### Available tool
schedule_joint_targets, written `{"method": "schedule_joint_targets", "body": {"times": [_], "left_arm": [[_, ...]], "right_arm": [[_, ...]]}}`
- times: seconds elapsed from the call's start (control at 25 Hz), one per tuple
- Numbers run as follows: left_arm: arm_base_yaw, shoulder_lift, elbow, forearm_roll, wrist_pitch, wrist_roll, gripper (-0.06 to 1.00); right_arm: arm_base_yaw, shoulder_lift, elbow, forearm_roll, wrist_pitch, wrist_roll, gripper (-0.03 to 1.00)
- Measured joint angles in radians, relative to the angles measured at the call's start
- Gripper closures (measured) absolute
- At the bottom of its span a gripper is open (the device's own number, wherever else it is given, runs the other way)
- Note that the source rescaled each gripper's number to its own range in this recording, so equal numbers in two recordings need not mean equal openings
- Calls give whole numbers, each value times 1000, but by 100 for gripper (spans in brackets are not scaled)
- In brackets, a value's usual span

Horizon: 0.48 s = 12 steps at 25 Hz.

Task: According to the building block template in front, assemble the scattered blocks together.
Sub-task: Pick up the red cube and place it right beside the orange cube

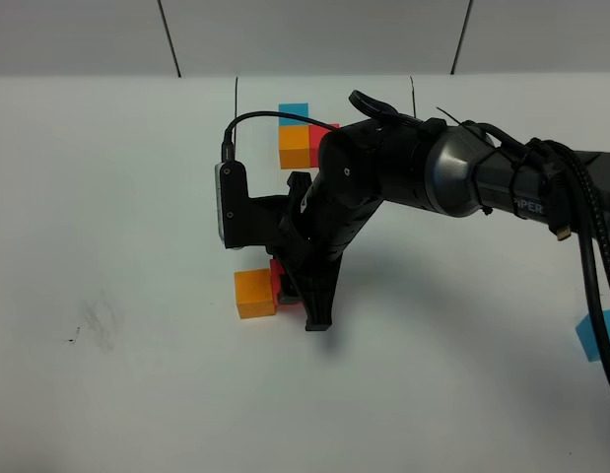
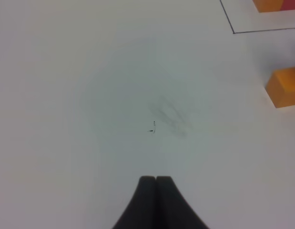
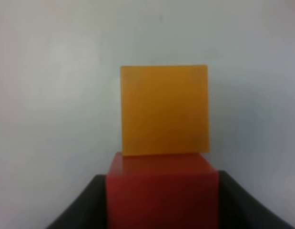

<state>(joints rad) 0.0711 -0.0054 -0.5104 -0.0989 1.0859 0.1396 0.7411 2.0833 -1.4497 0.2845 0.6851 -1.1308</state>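
The robot's right gripper should release the red cube on the table, flush (image 1: 291, 288) (image 3: 165, 196) against the mid-table orange cube.
The building block template (image 1: 297, 144) lies at the back of the table: light blue, orange and red cubes inside a thin black frame, the red one partly hidden by my right arm. Of the scattered blocks, the orange cube (image 1: 254, 294) rests mid-table with the red cube (image 1: 279, 284) held above the table, just to its right. My right gripper (image 1: 303, 301) is shut on the red cube (image 3: 161, 191), with the orange cube (image 3: 164, 109) just beyond it. The loose light blue cube (image 1: 600, 335) lies at the far right edge. My left gripper (image 2: 156, 178) is shut and empty over bare table.
The right arm (image 1: 452, 177) reaches across the middle from the right and covers part of the template. Faint dark scuff marks (image 1: 93, 325) show on the white table at the left. In the left wrist view, the orange cube (image 2: 285, 86) and a corner of the frame (image 2: 233, 28) appear.
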Motion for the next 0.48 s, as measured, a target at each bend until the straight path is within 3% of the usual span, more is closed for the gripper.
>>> {"method": "schedule_joint_targets", "body": {"times": [0.48], "left_arm": [[0, 0, 0, 0, 0, 0, 94]], "right_arm": [[0, 33, -4, -3, -11, -1, 53]]}}
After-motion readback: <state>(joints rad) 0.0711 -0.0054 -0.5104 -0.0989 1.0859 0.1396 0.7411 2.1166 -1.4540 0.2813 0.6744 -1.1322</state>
